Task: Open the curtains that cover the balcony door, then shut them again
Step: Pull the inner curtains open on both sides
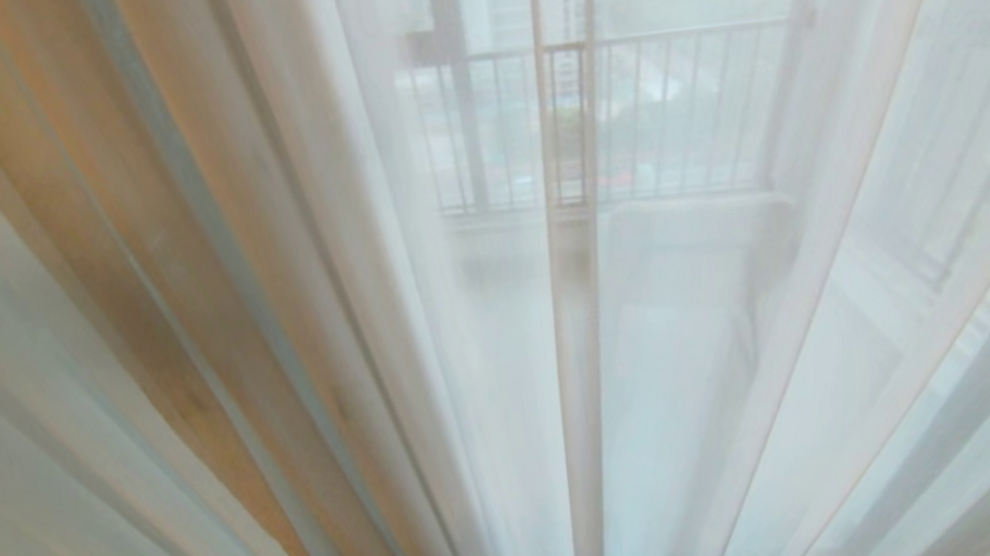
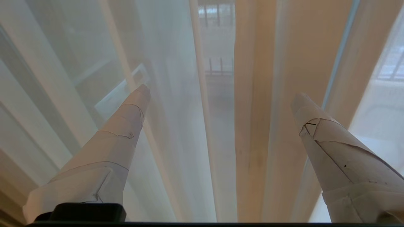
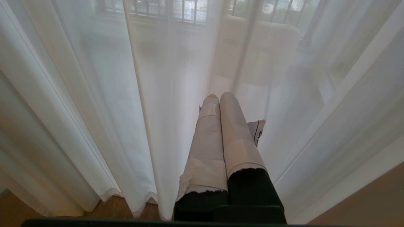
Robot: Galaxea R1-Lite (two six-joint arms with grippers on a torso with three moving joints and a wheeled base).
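Observation:
My left gripper grips the outer tan fold (image 2: 252,81) of the curtains next, high up, farthest from the upright of the balcony door.
The sheer white curtains (image 1: 276,343) hang shut in long folds and fill the head view, where neither gripper shows. Through them an upright of the balcony door (image 1: 564,213) shows faintly. In the left wrist view my left gripper (image 2: 221,93) stands wide open, its tape-wrapped fingers (image 2: 126,126) spread to either side of several curtain folds (image 2: 176,126) with nothing held. In the right wrist view my right gripper (image 3: 215,95) is shut and empty, parked low in front of the curtain's hem (image 3: 94,110).
A tan, more opaque fold (image 2: 255,126) lies among the sheer ones, also at the left of the head view (image 1: 172,261). Beyond the glass are a barred railing (image 1: 672,105) and a pale bulky thing (image 1: 688,235). Wooden floor (image 3: 110,208) shows under the hem.

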